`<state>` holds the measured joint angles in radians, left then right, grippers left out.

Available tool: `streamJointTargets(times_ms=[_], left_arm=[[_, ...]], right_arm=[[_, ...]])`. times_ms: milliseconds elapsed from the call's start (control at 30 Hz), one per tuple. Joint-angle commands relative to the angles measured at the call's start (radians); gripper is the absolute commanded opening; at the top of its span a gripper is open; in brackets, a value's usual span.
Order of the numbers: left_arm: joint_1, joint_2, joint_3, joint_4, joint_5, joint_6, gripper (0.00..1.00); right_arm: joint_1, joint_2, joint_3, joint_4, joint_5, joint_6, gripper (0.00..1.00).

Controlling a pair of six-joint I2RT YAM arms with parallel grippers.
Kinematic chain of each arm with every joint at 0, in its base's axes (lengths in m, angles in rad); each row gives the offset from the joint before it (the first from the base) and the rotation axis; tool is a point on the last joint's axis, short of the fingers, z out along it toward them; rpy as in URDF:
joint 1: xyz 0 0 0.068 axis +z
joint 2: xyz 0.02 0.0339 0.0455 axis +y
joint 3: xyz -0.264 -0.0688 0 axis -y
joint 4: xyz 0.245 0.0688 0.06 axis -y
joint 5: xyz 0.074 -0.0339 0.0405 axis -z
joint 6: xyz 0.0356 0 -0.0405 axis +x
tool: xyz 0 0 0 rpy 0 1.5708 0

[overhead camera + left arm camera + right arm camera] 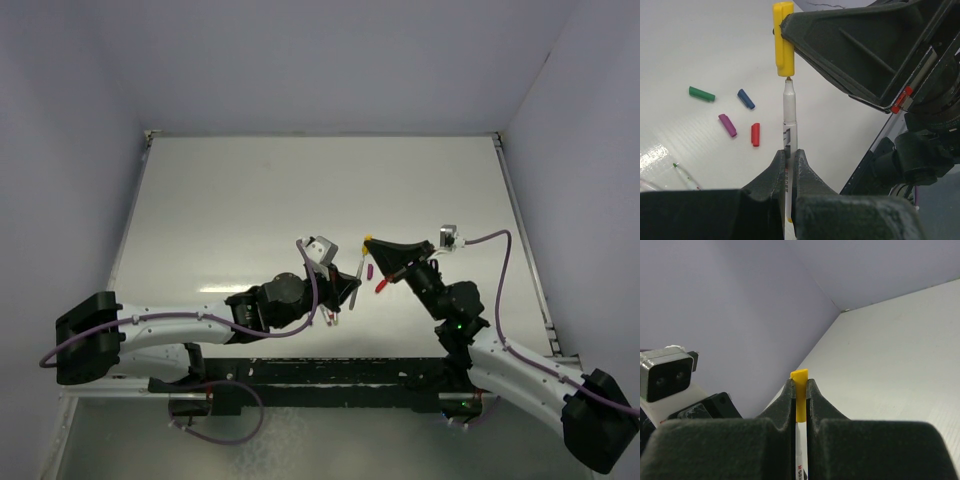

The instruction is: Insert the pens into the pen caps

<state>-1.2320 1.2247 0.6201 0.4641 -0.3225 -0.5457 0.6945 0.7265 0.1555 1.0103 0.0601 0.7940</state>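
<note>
My left gripper is going to put the white pen down on the bare white table (293, 239) behind the loose pens.
My left gripper (789, 153) is shut on a white pen (789, 120) and holds it slanted above the table. My right gripper (799, 385) is shut on the yellow cap (800, 395), which is in line with the slanted pen, at its tip. In the left wrist view the pen's tip touches the open mouth of the yellow cap (783, 40). In the top view the two grippers meet near the table's middle, left (347, 283) and right (373, 244). The green cap (701, 93), blue cap (745, 98), purple cap (727, 125) and red cap (755, 134) lie loose on the table below.
Another pen with a green tip (684, 174) lies at the lower left of the left wrist view, beside a further pen at the frame's edge. The left wrist's camera housing (665, 375) shows beside my right gripper. Grey walls close off the white table (250, 200).
</note>
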Motion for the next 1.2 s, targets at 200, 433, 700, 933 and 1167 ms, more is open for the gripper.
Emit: streamJointTargets(times_ms=[200, 433, 700, 933, 1167], left_arm=[[-0.004, -0.01, 0.034, 0.062, -0.022, 0.003, 0.0], [-0.004, -0.014, 0.031, 0.064, -0.029, 0.003, 0.0], [-0.004, -0.031, 0.021, 0.065, -0.048, 0.006, 0.0], [-0.004, -0.047, 0.022, 0.088, -0.081, 0.034, 0.0], [-0.004, -0.034, 0.01, 0.146, -0.117, 0.031, 0.0]], right_arm=[[0.004, -0.001, -0.008, 0.077, -0.014, 0.023, 0.0], [0.004, 0.016, -0.011, 0.084, -0.033, 0.04, 0.0], [0.004, 0.033, -0.022, 0.087, -0.053, 0.057, 0.0], [0.004, 0.054, -0.028, 0.082, -0.09, 0.078, 0.0], [0.004, 0.086, -0.031, 0.086, -0.117, 0.098, 0.0]])
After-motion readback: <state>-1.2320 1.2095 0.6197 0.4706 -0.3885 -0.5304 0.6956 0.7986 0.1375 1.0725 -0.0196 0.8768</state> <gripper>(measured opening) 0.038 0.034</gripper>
